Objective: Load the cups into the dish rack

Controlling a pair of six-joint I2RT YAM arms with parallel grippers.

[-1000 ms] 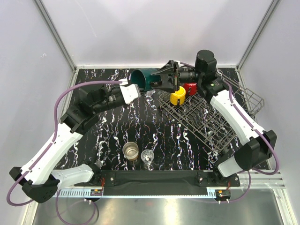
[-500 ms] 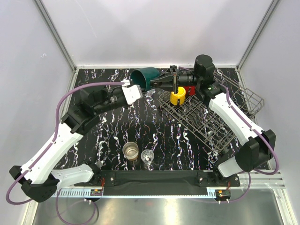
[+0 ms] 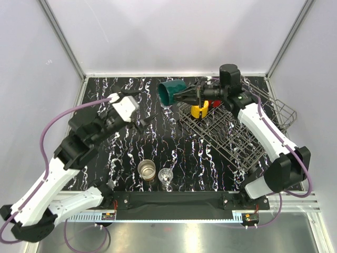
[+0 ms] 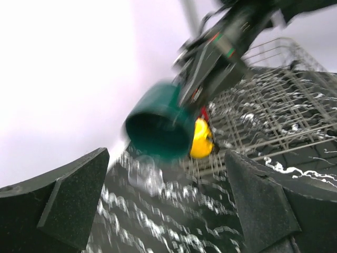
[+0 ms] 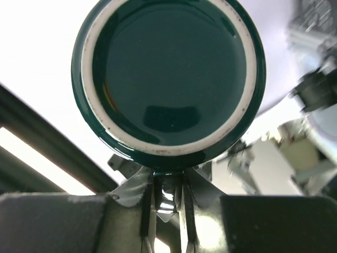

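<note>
The robot's right gripper needs to release the dark teal cup, which hangs above the table's far middle, in the dish rack (image 3: 258, 114) beside the rack's side basket.
The dark teal cup (image 3: 170, 92) hangs on its side above the table's far middle, just left of the dish rack (image 3: 237, 139). My right gripper (image 3: 186, 96) is shut on its handle. In the right wrist view the cup's round base (image 5: 168, 74) fills the frame above the right gripper (image 5: 167, 187). My left gripper (image 3: 141, 108) stands open and empty, a short way left of the cup. From the left wrist, the left gripper (image 4: 167, 176) faces the teal cup (image 4: 158, 126). A yellow mug (image 3: 200, 109) sits in the rack's left corner, with a red mug (image 3: 215, 103) partly hidden behind it.
A brown-and-cream cup (image 3: 147, 169) and a clear glass (image 3: 166, 177) stand near the front edge. Another clear glass (image 3: 167, 107) stands under the teal cup. The rack's side basket (image 3: 283, 112) is at the right. Enclosure walls surround the table.
My left gripper let go of the teal cup, opened wide and drew back to the left. The right gripper shut on the cup's handle and now carries it alone.
</note>
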